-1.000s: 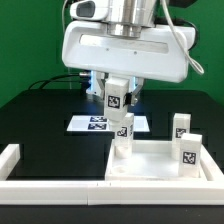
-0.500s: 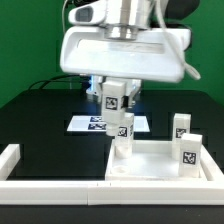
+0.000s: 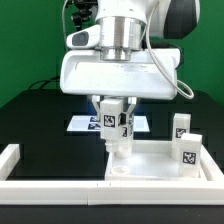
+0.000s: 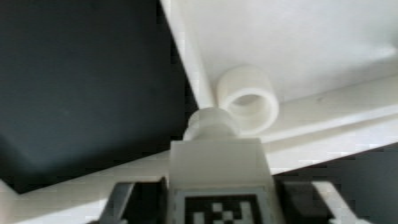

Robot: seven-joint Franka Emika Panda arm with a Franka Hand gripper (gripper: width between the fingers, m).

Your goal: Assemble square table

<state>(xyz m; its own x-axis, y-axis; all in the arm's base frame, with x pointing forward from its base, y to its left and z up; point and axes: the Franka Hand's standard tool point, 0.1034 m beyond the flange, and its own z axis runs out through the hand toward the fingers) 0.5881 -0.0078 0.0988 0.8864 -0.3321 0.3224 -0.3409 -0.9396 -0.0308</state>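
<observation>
My gripper is going to release the white tagged leg upright in the empty round socket at the slab's near corner (image 3: 121, 170) (image 4: 253, 103).
The square table's white slab (image 3: 160, 166) lies at the exterior view's right, raised rim up. My gripper (image 3: 117, 120) is shut on a white tagged leg (image 3: 112, 130) and holds it upright over the slab's near left corner. In the wrist view the leg (image 4: 217, 150) sits between my fingers (image 4: 135, 204), its narrow tip at a round corner socket (image 4: 253, 100). My gripper (image 4: 217, 204) grips it just around the tag. Another tagged leg (image 3: 126, 128) shows close beside the held one, partly hidden. Two more legs (image 3: 181, 125) (image 3: 188, 150) stand at the slab's right side.
The marker board (image 3: 86, 124) lies flat on the black table behind the gripper. A low white border rail (image 3: 55, 190) runs along the front, with a raised end at the exterior view's left (image 3: 10, 158).
My gripper has come down with the leg, bringing the leg's lower end closer to the slab's near left corner. The slab and other legs have not moved.
</observation>
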